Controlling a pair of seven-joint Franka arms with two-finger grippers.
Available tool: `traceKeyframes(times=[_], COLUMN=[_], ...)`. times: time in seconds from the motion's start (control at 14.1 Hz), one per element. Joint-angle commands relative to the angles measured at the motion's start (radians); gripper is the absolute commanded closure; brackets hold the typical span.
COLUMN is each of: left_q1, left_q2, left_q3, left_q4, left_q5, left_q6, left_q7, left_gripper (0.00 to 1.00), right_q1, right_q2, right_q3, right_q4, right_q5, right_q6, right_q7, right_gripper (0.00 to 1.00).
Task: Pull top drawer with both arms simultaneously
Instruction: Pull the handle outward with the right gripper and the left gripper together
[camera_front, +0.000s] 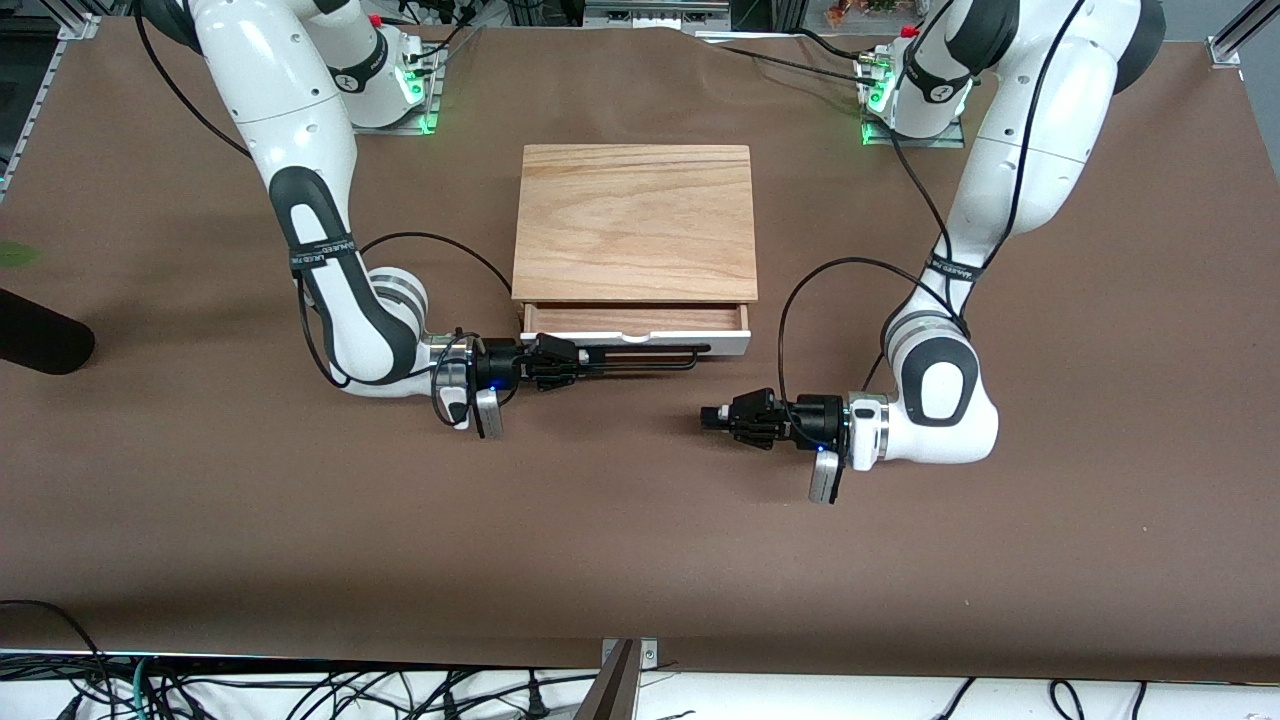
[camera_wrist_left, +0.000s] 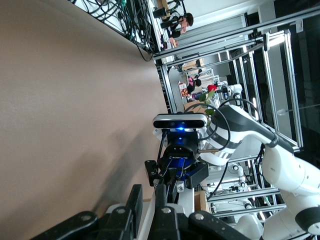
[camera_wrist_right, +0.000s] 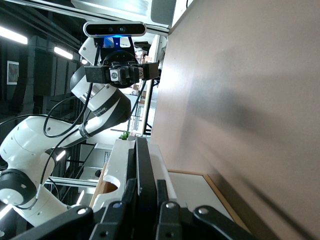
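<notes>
The left gripper of mine is shut and clear of the black wire handle, so it should open and take the handle's loose end (camera_front: 698, 355) before both arms pull.
The top drawer (camera_front: 635, 319) stands a little way out of the light-wood cabinet box (camera_front: 635, 220), its white front panel (camera_front: 725, 343) facing the front camera. Along that panel runs the long black wire handle (camera_front: 650, 362). My right gripper (camera_front: 590, 360) is shut on the handle at the end toward the right arm; in the right wrist view the bar (camera_wrist_right: 142, 160) runs between the fingers of the right gripper (camera_wrist_right: 145, 184). My left gripper (camera_front: 708, 417) hovers over the brown table off the drawer's other corner, shut on nothing, clear of the handle. The left gripper (camera_wrist_left: 148, 192) faces the right gripper.
A dark rounded object (camera_front: 40, 342) and a green leaf (camera_front: 15, 255) lie at the table's edge toward the right arm's end. Both arm bases (camera_front: 400, 90) stand along the table's farther edge. Loose cables (camera_front: 330, 690) hang below the edge nearest the front camera.
</notes>
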Motion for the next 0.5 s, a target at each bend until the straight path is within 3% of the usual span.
traceKeyframes(times=[0.0, 0.43], left_q1=[-0.016, -0.016], left_q2=[0.048, 0.051], left_q3=[0.010, 0.010], left_q4=[0.072, 0.074], left_q5=[-0.017, -0.017], left_q6=[0.023, 0.042], left_q7=[-0.032, -0.034], left_gripper=[0.83, 0.83], right_q1=[-0.009, -0.024], right_q2=[0.047, 0.092], right_q3=[0.002, 0.002], right_q4=[0.092, 0.173], right_q5=[0.016, 0.016], right_q6=[0.014, 0.017], right_q7=[0.033, 0.072], right_gripper=[1.00, 1.00])
